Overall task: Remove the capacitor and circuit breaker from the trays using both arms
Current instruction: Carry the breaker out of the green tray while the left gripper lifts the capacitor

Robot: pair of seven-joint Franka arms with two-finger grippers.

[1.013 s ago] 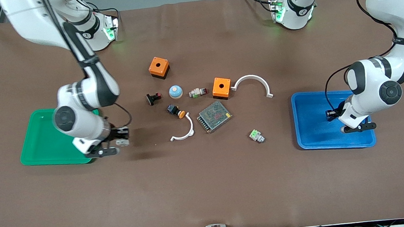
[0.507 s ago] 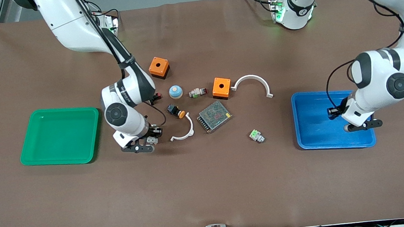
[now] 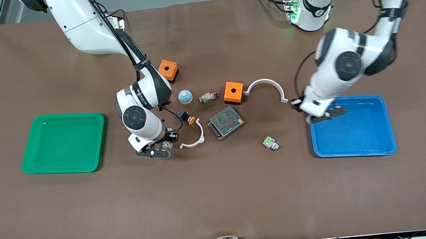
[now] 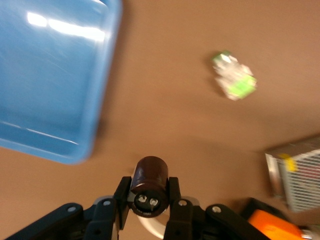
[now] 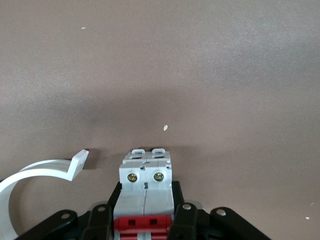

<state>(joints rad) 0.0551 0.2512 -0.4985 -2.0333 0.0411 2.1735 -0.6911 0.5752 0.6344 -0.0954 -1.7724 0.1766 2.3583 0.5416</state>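
My left gripper should release the capacitor on the table (image 3: 264, 111) (image 4: 206, 166) between the mesh power supply and the big white arc.
My left gripper (image 3: 300, 107) is shut on the capacitor (image 4: 149, 186), a dark stubby cylinder held between its fingers. It hangs over the table by the end of the large white arc (image 3: 265, 86), at the corner of the blue tray (image 3: 355, 133). My right gripper (image 3: 162, 146) is shut on the breaker (image 5: 146, 192), a white-grey block with a red switch, also seen in the front view (image 3: 167, 143). It is low over the table beside the small white arc (image 3: 193, 137), between that arc and the green tray (image 3: 63, 143).
Mid-table lie two orange boxes (image 3: 168, 70) (image 3: 233, 91), a blue dome (image 3: 185, 96), an orange-capped pushbutton (image 3: 185, 116), a white-green-red part (image 3: 209, 97), a mesh power supply (image 3: 226, 123) and a white-green part (image 3: 270, 143). Both trays hold nothing.
My right gripper moved from the green tray's edge toward the middle, still holding the breaker. My left gripper moved from over the blue tray to its corner by the large arc, holding the capacitor.
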